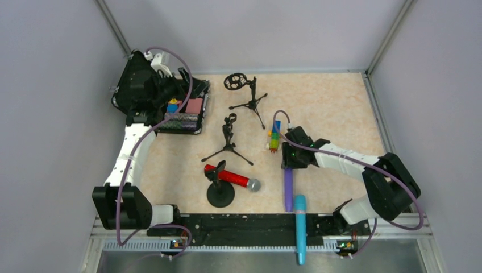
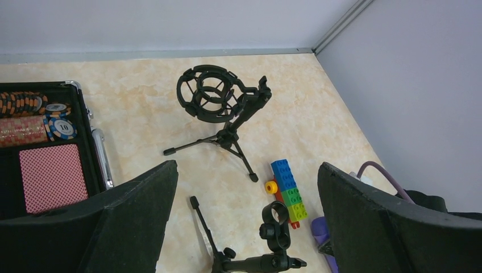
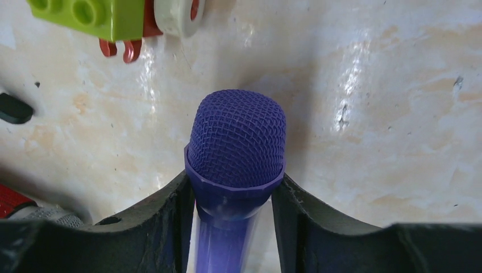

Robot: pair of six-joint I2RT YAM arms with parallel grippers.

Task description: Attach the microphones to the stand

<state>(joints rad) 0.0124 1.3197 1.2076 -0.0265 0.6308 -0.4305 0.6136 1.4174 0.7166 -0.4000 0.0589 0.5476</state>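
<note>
The purple microphone is pinched at its flared collar in my right gripper, so I will open it and take the slimmer body (image 3: 224, 236) below the collar before lifting the microphone.
The purple microphone (image 1: 289, 190) lies on the table pointing away from the arms. My right gripper (image 1: 293, 154) is shut on it just below its mesh head (image 3: 236, 136), with both fingers (image 3: 165, 216) against its collar. The cyan-blue microphone (image 1: 300, 227) lies across the near rail. The glittery red microphone (image 1: 233, 178) lies on the table just behind the base of a round-base stand (image 1: 220, 196). A tripod stand with an empty clip (image 1: 229, 136) and a tripod stand with a ring mount (image 1: 244, 91) stand further back. My left gripper (image 2: 247, 168) is open and empty, high above the case at the back left.
A black case (image 1: 185, 116) with poker chips and cards sits at the back left, its rim showing in the left wrist view (image 2: 85, 114). A multicoloured block toy (image 1: 274, 139) lies just beyond the purple microphone's head. Grey walls enclose the table on three sides.
</note>
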